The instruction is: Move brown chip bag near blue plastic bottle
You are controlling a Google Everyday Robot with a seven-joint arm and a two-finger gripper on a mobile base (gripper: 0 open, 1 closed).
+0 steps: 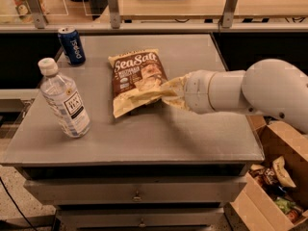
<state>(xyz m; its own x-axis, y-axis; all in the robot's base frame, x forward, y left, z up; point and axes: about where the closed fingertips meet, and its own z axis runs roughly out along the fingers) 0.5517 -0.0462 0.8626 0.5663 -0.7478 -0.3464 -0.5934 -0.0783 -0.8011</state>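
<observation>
Next, my gripper releases the brown chip bag on the grey table (125,104) next to the plastic bottle, toward the middle.
The brown chip bag (137,78), with white "Sea Salt" lettering and a chip picture, is in the middle of the grey table (192,138), its face tipped up toward the camera. My gripper (167,93) reaches in from the right and is shut on the bag's lower right edge. The plastic bottle (65,100), clear with a white cap and a pale "TEA" label, stands upright at the table's left front. A gap of bare table separates it from the bag's left edge.
A dark blue Pepsi can (72,45) stands at the table's back left. A counter with metal posts (113,6) runs behind the table. An open cardboard box (274,177) with snack packs sits on the floor at the right.
</observation>
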